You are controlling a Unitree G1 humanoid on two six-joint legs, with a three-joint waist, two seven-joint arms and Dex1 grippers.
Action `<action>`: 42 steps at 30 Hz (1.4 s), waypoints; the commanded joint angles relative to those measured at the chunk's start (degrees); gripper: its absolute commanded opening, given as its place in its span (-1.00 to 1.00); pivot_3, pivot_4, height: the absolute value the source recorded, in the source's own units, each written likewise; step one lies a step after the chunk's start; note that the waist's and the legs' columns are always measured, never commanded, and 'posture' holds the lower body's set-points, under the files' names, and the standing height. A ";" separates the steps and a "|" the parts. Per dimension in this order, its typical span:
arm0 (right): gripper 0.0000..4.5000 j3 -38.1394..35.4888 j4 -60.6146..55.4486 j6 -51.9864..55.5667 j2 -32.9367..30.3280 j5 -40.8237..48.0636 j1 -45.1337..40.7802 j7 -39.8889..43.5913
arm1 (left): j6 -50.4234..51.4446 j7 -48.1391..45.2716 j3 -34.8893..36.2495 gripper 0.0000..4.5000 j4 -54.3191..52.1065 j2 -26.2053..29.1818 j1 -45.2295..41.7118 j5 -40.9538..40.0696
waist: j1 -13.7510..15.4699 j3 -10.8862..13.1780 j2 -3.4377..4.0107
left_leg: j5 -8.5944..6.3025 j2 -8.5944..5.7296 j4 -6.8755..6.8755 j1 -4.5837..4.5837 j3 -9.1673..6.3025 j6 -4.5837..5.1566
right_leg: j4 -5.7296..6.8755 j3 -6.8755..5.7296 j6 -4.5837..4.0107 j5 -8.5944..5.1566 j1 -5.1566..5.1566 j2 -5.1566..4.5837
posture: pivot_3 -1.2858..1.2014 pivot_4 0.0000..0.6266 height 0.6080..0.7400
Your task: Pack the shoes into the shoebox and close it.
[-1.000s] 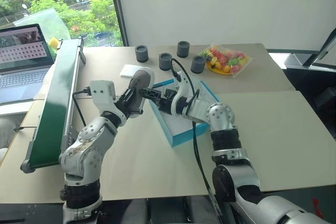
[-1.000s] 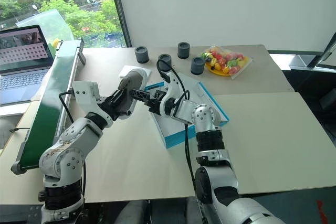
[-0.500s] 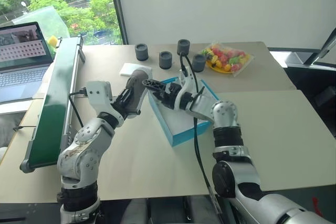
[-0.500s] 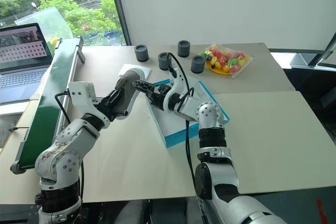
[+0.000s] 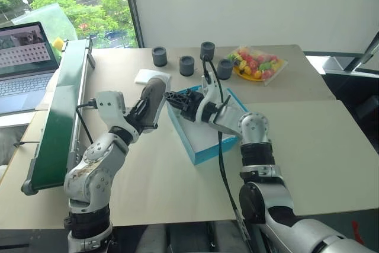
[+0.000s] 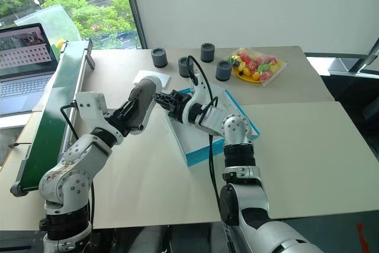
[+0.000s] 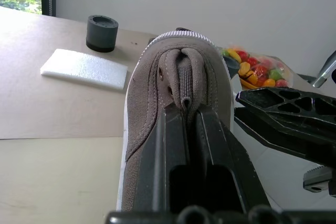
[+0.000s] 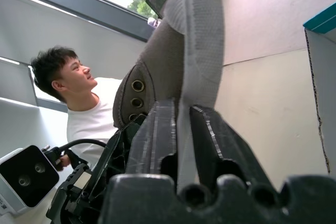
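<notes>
My right gripper is only beside the shoe and not holding it yet, so it should open and grip the shoe (image 8: pixel 206 85) before my left gripper lets go of the shoe's tongue.
One grey sneaker (image 5: pixel 153 94) with pale trim hangs above the table, just left of the turquoise shoebox (image 5: pixel 204 152), whose white inside lies open. My left gripper (image 5: pixel 144 114) is shut on the shoe's tongue (image 7: pixel 185 72), coming from the shoe's left side. My right gripper (image 5: pixel 170 97) reaches over the box's left end and is just beside the shoe's pale rim (image 8: pixel 202 51), not holding it. In the left wrist view my left gripper (image 7: pixel 186 109) clamps the tongue, with the right gripper's black fingers (image 7: pixel 283 116) beside it. In the right wrist view the shoe lies just beyond my right gripper's fingertips.
Several dark grey cups (image 5: pixel 186 66) stand behind the box. A white foam pad (image 5: pixel 147 77) lies at the back left and a bag of colourful fruit (image 5: pixel 256 64) at the back right. A green conveyor (image 5: pixel 62 111) and a laptop (image 5: pixel 23 66) line the left. A person (image 8: pixel 79 93) sits behind.
My right gripper stood open beside the shoe and has now nearly shut without gripping the shoe, rising slightly. My left gripper has kept its hold and place.
</notes>
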 commanded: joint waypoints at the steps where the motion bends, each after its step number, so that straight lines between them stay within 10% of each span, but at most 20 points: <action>1: -0.98 0.55 -3.42 0.11 5.55 2.35 -0.80 0.30 | -1.24 -0.57 -0.80 -1.00 -2.47 0.36 -0.45 -0.02 | -0.02 0.00 0.00 | 0.00 0.00 0.00 0.01 0.00 0.00 | 0.00 0.00 0.00 0.00 0.01 0.00 | 0.03 -0.52 1.00; 29: -0.98 3.53 -6.89 -3.41 0.78 -1.60 -1.27 -0.77 | -1.67 -1.89 -1.08 -1.00 -1.26 2.35 1.50 2.79 | -0.01 0.00 0.00 | 0.00 0.00 0.01 0.00 0.00 0.00 | 0.02 0.00 0.00 0.00 -0.01 0.01 | 0.03 -0.52 1.00; 42: 0.79 1.83 -6.41 1.28 -1.72 -2.16 0.33 -0.79 | -1.54 -1.95 -0.43 -1.00 -1.77 3.26 1.94 2.98 | 0.03 0.00 0.00 | 0.00 0.00 0.03 0.01 0.00 0.00 | 0.02 0.00 0.00 0.00 0.00 0.00 | 0.03 -0.52 1.00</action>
